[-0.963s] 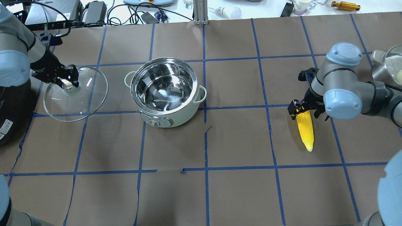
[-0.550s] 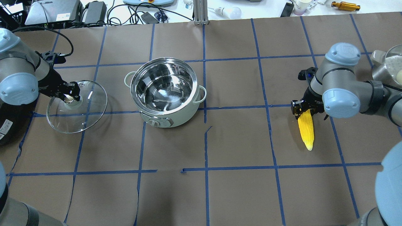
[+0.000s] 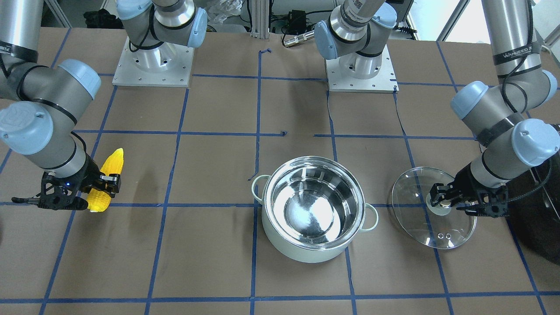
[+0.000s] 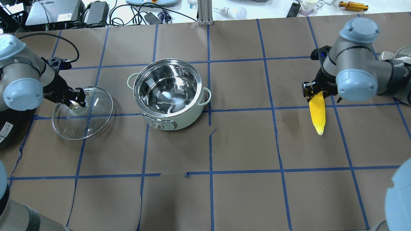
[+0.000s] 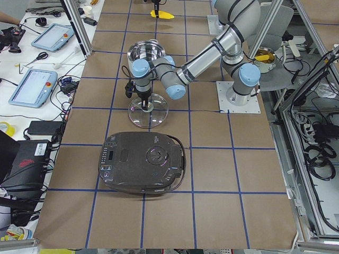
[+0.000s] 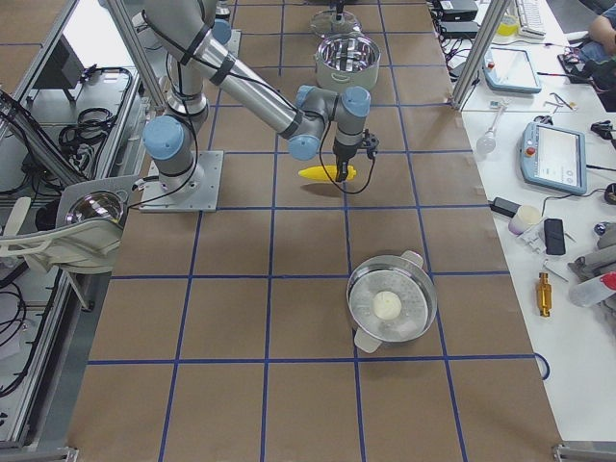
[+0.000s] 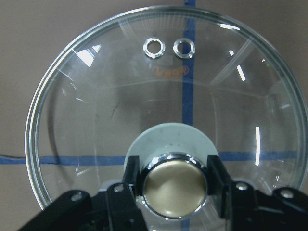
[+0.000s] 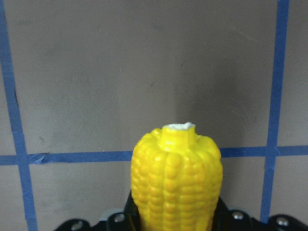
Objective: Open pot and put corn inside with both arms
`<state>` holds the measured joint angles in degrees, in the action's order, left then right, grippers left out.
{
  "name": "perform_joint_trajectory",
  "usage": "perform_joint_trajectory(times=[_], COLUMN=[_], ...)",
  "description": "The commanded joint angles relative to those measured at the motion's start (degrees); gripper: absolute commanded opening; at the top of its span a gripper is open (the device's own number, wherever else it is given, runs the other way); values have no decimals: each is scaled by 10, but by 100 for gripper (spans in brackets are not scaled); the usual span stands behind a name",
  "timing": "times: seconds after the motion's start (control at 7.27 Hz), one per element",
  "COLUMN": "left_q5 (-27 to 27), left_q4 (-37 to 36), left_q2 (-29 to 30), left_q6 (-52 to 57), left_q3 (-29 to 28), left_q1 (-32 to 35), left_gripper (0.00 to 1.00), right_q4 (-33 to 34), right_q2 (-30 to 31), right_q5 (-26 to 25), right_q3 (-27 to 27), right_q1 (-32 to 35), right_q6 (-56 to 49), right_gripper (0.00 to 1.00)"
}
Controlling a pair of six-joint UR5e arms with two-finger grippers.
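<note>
The yellow corn will leave my right gripper above the shiny steel bottom of the mint-green pot (image 3: 306,218).
The mint-green pot (image 4: 168,93) stands open near the table's middle, its steel inside empty; it also shows in the front view (image 3: 313,208). My left gripper (image 4: 76,103) is shut on the gold knob (image 7: 175,185) of the glass lid (image 4: 86,122). It holds the lid low over the table, left of the pot and apart from it. My right gripper (image 4: 316,91) is shut on the thick end of the yellow corn (image 4: 318,112). It holds the corn off the table, far right of the pot. The corn's end faces the right wrist view (image 8: 175,178).
A large black appliance (image 5: 143,161) sits at the table's left end, just beyond the lid. A second steel pot (image 6: 352,289) with a white lump inside stands at the right end. Blue tape lines grid the brown table cover (image 4: 244,144).
My left gripper has brought the lid nearer to the robot, slightly toward the pot, and lower. My right gripper has carried the corn away from the robot, still gripped.
</note>
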<state>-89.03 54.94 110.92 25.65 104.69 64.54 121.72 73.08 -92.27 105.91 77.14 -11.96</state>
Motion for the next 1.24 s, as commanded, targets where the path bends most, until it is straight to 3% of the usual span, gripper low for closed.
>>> perform_joint_trajectory(times=[0.0,0.28,0.83,0.96,1.1], left_q5=[3,3,2,1,1], left_q4=[0,0,0,-2,-2], left_q2=[2,3,7,10,13], left_q6=[2,3,5,15,22], left_q3=[2,3,4,3,2], left_q1=[2,3,4,4,3], left_gripper=[0,0,0,32,76], right_q4=[-125,-197,-205,-204,-199], right_q2=[4,-21,-176,-199,-209], right_q5=[8,10,23,39,40], right_q3=[-123,-234,-446,-470,-472], right_q1=[79,171,355,368,375], right_q6=[118,230,475,484,485], right_gripper=[0,0,0,0,0])
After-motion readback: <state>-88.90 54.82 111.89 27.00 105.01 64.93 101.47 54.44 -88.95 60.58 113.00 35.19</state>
